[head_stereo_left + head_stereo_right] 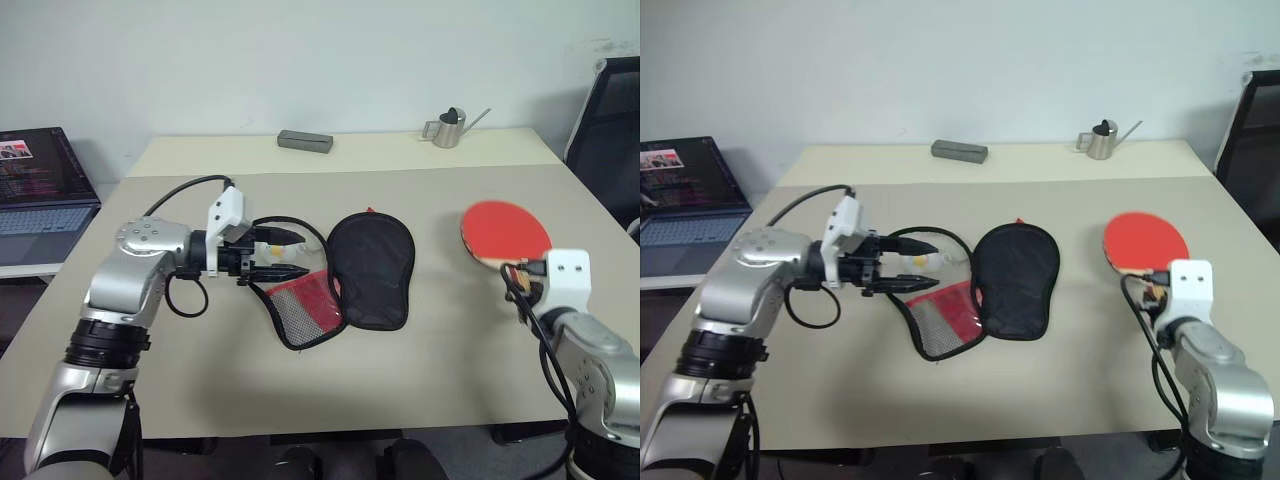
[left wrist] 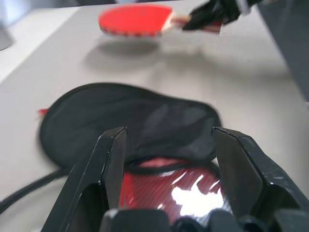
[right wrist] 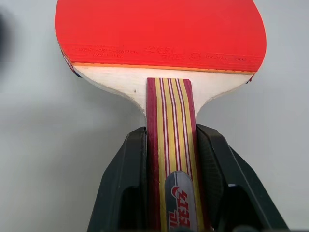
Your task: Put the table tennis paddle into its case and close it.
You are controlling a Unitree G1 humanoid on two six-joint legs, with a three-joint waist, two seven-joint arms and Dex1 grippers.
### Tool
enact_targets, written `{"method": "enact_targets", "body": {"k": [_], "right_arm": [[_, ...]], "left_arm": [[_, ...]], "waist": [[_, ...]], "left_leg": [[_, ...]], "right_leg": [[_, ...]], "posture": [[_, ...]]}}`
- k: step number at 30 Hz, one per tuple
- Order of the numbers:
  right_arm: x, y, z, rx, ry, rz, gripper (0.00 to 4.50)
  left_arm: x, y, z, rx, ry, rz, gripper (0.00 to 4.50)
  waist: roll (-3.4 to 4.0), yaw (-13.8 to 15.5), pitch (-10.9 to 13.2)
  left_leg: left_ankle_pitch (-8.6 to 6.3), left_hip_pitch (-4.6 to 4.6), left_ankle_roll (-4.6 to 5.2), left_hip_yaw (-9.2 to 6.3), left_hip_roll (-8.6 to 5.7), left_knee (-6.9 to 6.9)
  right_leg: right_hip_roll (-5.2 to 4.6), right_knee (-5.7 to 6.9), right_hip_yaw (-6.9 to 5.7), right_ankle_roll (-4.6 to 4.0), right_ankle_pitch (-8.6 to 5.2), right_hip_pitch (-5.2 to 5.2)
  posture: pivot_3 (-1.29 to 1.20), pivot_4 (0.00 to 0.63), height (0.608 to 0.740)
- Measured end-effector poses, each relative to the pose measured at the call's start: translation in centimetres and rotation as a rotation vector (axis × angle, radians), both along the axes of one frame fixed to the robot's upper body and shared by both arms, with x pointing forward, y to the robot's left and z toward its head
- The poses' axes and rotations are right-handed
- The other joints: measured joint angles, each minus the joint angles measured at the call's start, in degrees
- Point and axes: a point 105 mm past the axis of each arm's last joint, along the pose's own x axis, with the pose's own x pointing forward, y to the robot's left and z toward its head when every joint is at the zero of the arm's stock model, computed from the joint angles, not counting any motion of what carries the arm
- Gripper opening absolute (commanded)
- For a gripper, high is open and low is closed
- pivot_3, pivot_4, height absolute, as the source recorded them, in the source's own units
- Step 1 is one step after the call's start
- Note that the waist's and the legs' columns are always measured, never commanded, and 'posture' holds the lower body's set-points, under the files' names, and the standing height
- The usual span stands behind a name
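Note:
I need to set the table tennis paddle on the black half of the open case (image 1: 379,251) using my right gripper.
The table tennis paddle (image 1: 505,232) has a red face and a striped wooden handle. My right gripper (image 3: 171,129) is shut on that handle and holds the paddle a little above the table at the right, casting a shadow beneath it. The case (image 1: 372,265) lies at the table's middle, black side up, with its red mesh flap (image 1: 305,305) folded out to the left. My left gripper (image 1: 285,255) points right at the case's open mouth, fingers apart, with the black rim looping around them. I cannot tell whether they touch it.
A grey box (image 1: 305,141) and a small metal watering can (image 1: 450,128) stand at the table's far edge. A laptop (image 1: 40,190) sits on a lower surface at the left. A black chair (image 1: 610,140) stands beyond the right edge.

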Motion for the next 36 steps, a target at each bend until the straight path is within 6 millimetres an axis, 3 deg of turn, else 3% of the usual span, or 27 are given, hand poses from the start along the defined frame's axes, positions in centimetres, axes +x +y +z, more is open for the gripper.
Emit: {"method": "enact_targets", "body": {"k": [5,11,19,26,36], "right_arm": [[1.0,4.2,1.5,0.066,0.005,0.132,1.1],[1.9,9.4,2.2,0.089,0.026,0.287,1.1],[1.5,14.1,-0.2,0.086,0.12,0.431,1.1],[0.8,15.3,-2.5,0.097,0.191,0.459,1.1],[1.6,14.6,-4.0,0.06,0.189,0.397,1.1]], "left_arm": [[0.2,2.2,-0.5,-0.002,0.012,0.089,3.05],[0.1,3.2,-0.4,0.008,-0.003,0.123,3.05],[0.0,3.7,-0.1,0.012,-0.009,0.142,3.05],[0.1,3.7,-0.2,0.009,0.003,0.15,3.05],[0.1,3.6,-0.2,0.006,0.002,0.147,3.05]], "waist": [[0.0,0.02,0.0],[0.0,-0.08,0.0],[0.0,-0.09,0.0],[0.0,-0.1,0.0],[0.0,-0.15,0.0]], "left_leg": [[0.08,-0.45,-0.14,0.03,-0.03,0.04],[0.15,-0.66,-0.27,0.04,-0.02,0.01],[0.15,-0.67,-0.26,0.04,-0.02,0.01],[0.15,-0.67,-0.26,0.04,-0.03,0.01],[0.15,-0.66,-0.27,0.05,-0.03,0.02]], "right_leg": [[-0.02,0.06,0.05,-0.01,0.01,-0.51],[-0.03,0.11,0.1,-0.02,0.01,-0.8],[-0.02,0.1,0.1,-0.02,0.01,-0.82],[-0.02,0.11,0.1,-0.02,0.02,-0.83],[-0.01,0.12,0.1,-0.02,0.02,-0.83]], "posture": [[0.0,0.15,0.74],[0.0,0.15,0.74],[0.0,0.15,0.74],[0.0,0.15,0.74],[0.0,0.15,0.74]]}}
